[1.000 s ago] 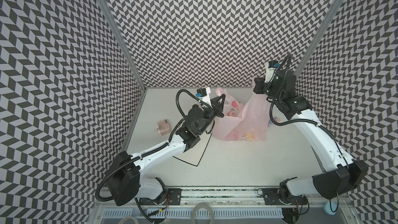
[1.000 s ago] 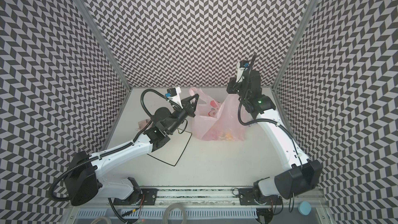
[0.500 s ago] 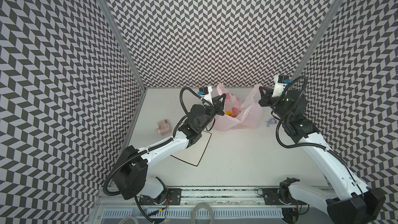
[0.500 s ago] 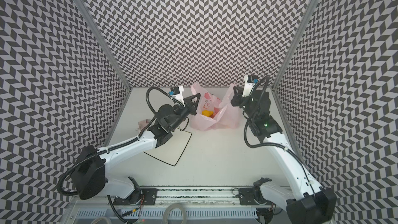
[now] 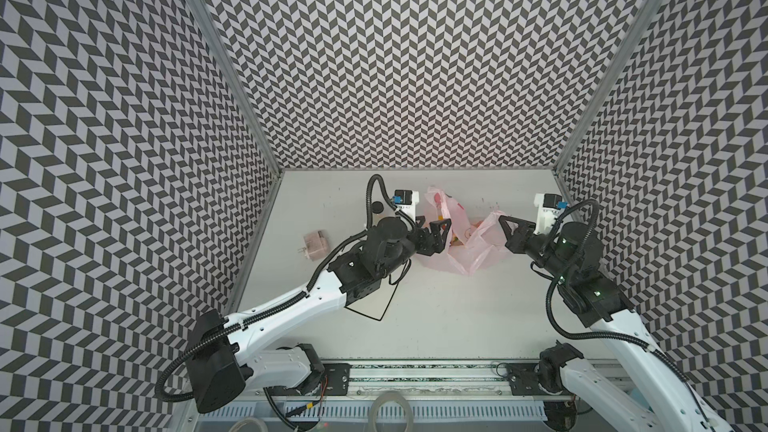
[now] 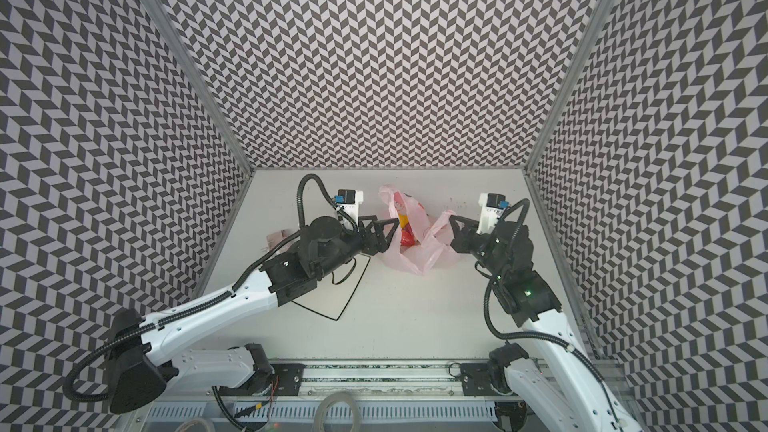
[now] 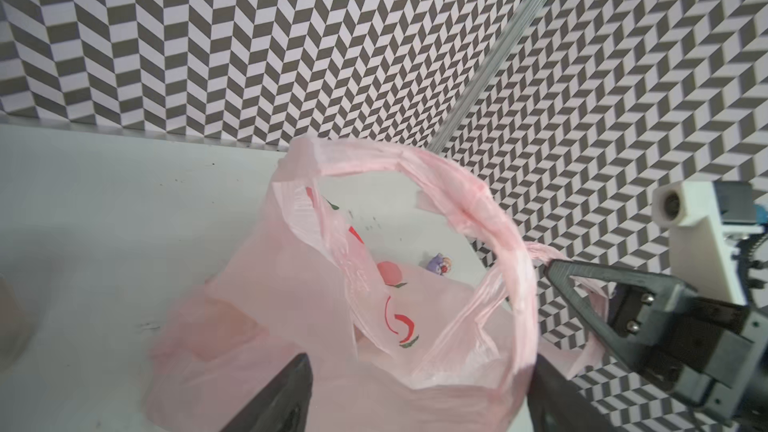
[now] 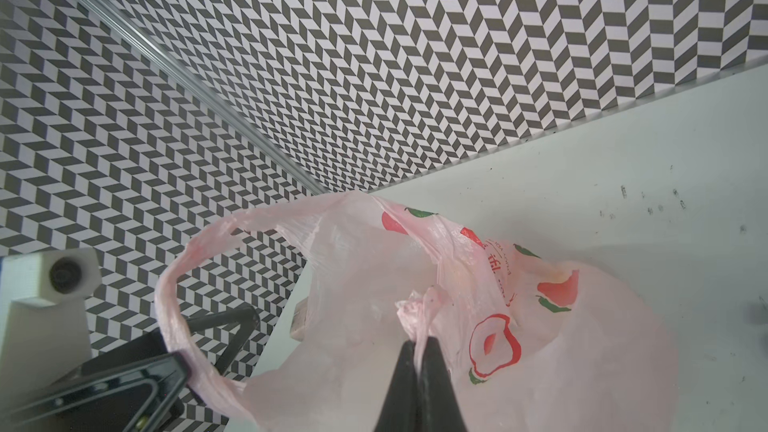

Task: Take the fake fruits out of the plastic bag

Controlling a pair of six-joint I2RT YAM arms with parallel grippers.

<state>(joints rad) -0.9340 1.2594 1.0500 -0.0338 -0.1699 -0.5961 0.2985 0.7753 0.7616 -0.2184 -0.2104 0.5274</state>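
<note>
The twisted handle will leave my right gripper on the bare table (image 5: 518, 260) beside the pale pink plastic bag.
The pale pink plastic bag (image 5: 465, 249) (image 6: 419, 257) lies slumped at the back middle of the table, mouth upward. In a top view a red fruit (image 6: 408, 238) and a yellow one (image 6: 402, 218) show inside it; the wrist views hide the fake fruits behind the film. My left gripper (image 5: 435, 231) (image 7: 419, 361) is open at the bag's left side, fingers (image 7: 291, 392) wide apart with bag film in front of them. My right gripper (image 5: 504, 221) (image 8: 420, 340) is shut on a twisted handle (image 8: 419, 305) on the bag's right. The other handle loop (image 8: 174, 292) hangs by the left fingers.
A white square plate (image 5: 380, 305) with a black outline lies under my left forearm. A small pinkish box (image 5: 315, 243) sits near the left wall. A purple figurine (image 7: 439, 263) lies on the table to the right of the bag. Patterned walls close in the back and both sides.
My right gripper came down from high up with the handle, and the bag slumped onto the table. My left gripper, shut on the bag before, has opened and let it go.
</note>
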